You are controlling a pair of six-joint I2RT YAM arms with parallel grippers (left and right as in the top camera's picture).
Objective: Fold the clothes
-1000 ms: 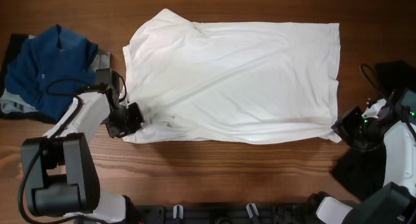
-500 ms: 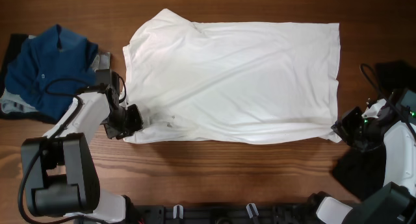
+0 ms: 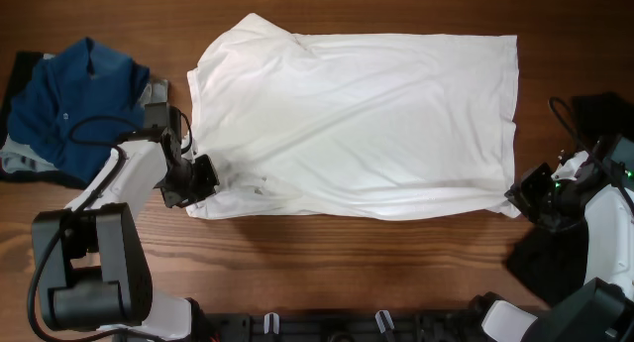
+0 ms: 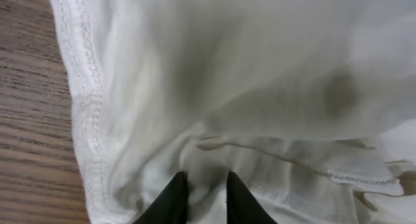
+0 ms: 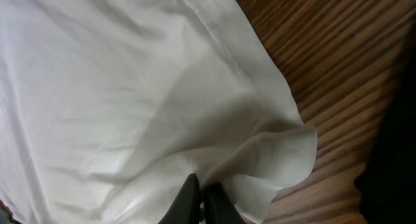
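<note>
My left gripper's fingers are apart around bunched cloth at the white shirt's near corner. Next, I close them to pinch a fold (image 4: 208,154) there before lifting.
A white shirt (image 3: 357,124) lies spread flat on the wooden table (image 3: 396,248). My left gripper (image 3: 205,176) is at the shirt's near-left corner. In the left wrist view its two black fingers (image 4: 203,188) stand a little apart with a fold of the white cloth (image 4: 214,87) bunched between them. My right gripper (image 3: 517,196) is at the near-right corner. In the right wrist view its fingers (image 5: 201,188) are pressed together on a lifted fold of the shirt's hem (image 5: 273,146).
A blue garment (image 3: 79,104) lies crumpled at the far left on other dark and grey clothes. A dark garment (image 3: 545,268) lies near the right arm, and a black item (image 3: 599,109) sits at the right edge. Bare wood runs along the near edge.
</note>
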